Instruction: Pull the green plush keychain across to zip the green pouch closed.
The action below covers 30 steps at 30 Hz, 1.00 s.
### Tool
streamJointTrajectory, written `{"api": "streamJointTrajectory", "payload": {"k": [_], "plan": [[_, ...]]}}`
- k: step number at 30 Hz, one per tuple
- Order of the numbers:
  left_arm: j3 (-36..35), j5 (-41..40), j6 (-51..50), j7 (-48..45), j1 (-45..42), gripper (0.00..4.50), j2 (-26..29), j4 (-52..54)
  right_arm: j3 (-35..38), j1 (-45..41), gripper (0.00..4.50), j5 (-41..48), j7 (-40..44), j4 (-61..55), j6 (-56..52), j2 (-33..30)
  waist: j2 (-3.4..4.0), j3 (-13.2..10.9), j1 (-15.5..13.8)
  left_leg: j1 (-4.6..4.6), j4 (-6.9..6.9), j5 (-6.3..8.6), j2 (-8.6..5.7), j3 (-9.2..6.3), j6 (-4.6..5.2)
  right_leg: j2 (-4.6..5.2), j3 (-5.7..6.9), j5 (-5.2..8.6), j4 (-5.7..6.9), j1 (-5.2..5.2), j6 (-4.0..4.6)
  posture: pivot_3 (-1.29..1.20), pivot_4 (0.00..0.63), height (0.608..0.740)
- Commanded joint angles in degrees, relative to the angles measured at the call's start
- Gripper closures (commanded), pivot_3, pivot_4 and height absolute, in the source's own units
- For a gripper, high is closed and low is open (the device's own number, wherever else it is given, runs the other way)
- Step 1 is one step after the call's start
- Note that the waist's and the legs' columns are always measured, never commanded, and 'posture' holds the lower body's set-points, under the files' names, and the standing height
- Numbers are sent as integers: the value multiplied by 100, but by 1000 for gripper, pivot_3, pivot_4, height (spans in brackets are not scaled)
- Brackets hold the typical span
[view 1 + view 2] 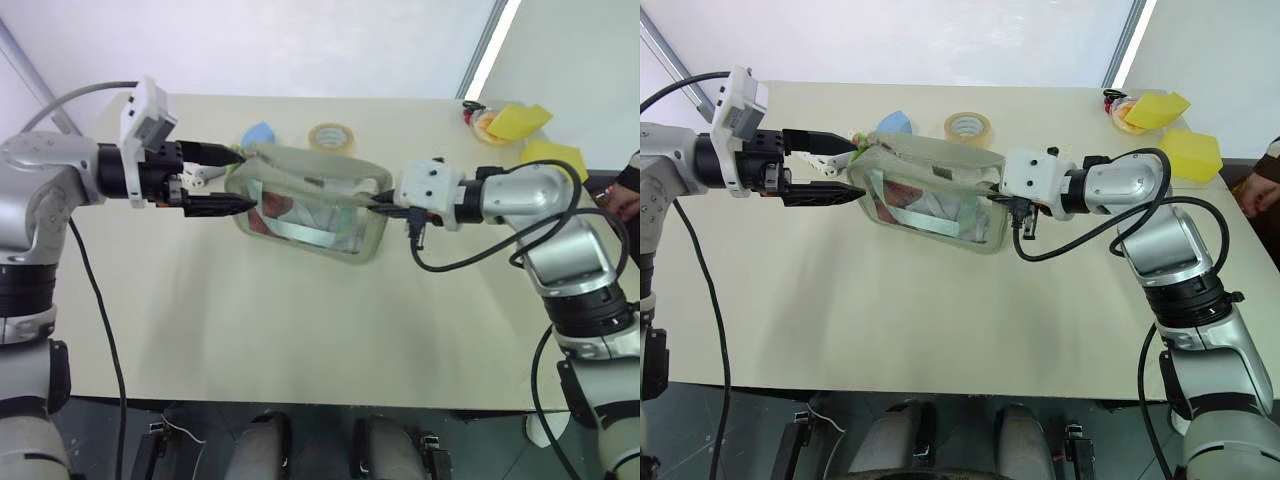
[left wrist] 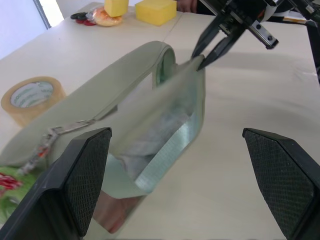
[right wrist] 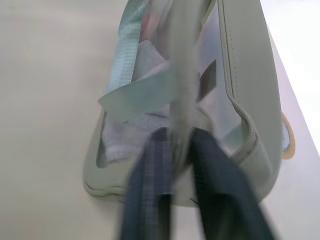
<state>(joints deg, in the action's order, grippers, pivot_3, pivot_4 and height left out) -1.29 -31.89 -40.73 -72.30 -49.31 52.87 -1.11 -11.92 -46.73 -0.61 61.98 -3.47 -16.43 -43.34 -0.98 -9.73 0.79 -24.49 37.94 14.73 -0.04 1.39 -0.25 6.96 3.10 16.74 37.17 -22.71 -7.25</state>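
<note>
The green pouch is slanted and its front edge is pinched near the pouch's end, so next I open my right gripper and take that front edge nearer its middle [image 1: 334, 193] before zipping.
The green pouch [image 1: 310, 205] lies in the middle of the table, its clear window showing red and white contents. My left gripper [image 1: 225, 180] is open at the pouch's left end, one finger on each side of that end. The green plush keychain [image 1: 856, 137] sits at that same end, by the upper finger, on a short metal chain [image 2: 60, 131]. My right gripper [image 1: 380, 205] is shut on the fabric edge at the pouch's right end. In the right wrist view its fingers [image 3: 150, 175] pinch a fold of that edge.
Behind the pouch sit a tape roll [image 1: 332, 137] and a light blue lump [image 1: 260, 132]. Yellow items [image 1: 553, 156] and a small red and white object [image 1: 474, 113] lie at the far right corner. A person's hand [image 1: 620, 198] shows at the right edge.
</note>
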Motion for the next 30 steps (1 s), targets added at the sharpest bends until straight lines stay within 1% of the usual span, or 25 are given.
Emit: {"api": "streamJointTrajectory", "payload": {"k": [1,3,6,8,12,16,20,29,30], "plan": [[-180,-17,62,-12,-79,0,111,130,68,-512,4423,-430,-178,607,990,-242,0,0,0,0,0,0,0,0,0,0,0,0,0,0,0,0,150,740],[-196,-32,27,13,-86,0,121,159,70,-863,4423,-583,-343,1146,1459,-231,0,0,7,0,-1,0,0,0,0,0,0,0,0,-2,0,0,150,740],[-184,-42,-15,67,-102,0,102,206,82,-1072,4423,-579,-382,1504,1674,-128,1,-1,12,0,-3,0,1,0,0,0,0,0,0,-4,0,0,150,740],[-168,-56,-69,123,-117,0,76,269,21,-937,4423,-554,-291,1457,1710,-97,1,-1,15,-1,-3,0,1,0,-1,0,0,0,0,-4,0,0,150,740],[-173,-79,-158,191,-137,0,83,347,39,-507,4423,-144,-59,807,1022,105,0,0,24,2,1,0,2,-1,-1,0,0,0,1,2,0,0,150,740],[-180,-87,-189,216,-136,0,74,374,35,-409,4423,-4,-117,323,525,355,1,-1,113,4,-1,0,8,0,-1,-6,-2,0,5,-3,0,0,150,740],[-168,-90,-167,225,-138,0,45,361,-22,-506,4423,-191,-252,470,607,505,1,-1,152,3,-2,-1,9,-1,-1,-8,-2,0,5,-3,0,0,150,740],[-201,-100,-122,215,-46,0,68,372,-39,-589,4423,-427,-423,866,902,505,1,-1,137,3,-2,0,9,-1,-1,-7,-2,0,5,-3,0,0,150,740],[-209,-101,-119,209,-41,0,78,364,-34,-574,4106,-413,-404,862,880,502,1,-1,134,3,-2,0,8,-1,-1,-7,-2,0,4,-2,0,0,150,740]]}}
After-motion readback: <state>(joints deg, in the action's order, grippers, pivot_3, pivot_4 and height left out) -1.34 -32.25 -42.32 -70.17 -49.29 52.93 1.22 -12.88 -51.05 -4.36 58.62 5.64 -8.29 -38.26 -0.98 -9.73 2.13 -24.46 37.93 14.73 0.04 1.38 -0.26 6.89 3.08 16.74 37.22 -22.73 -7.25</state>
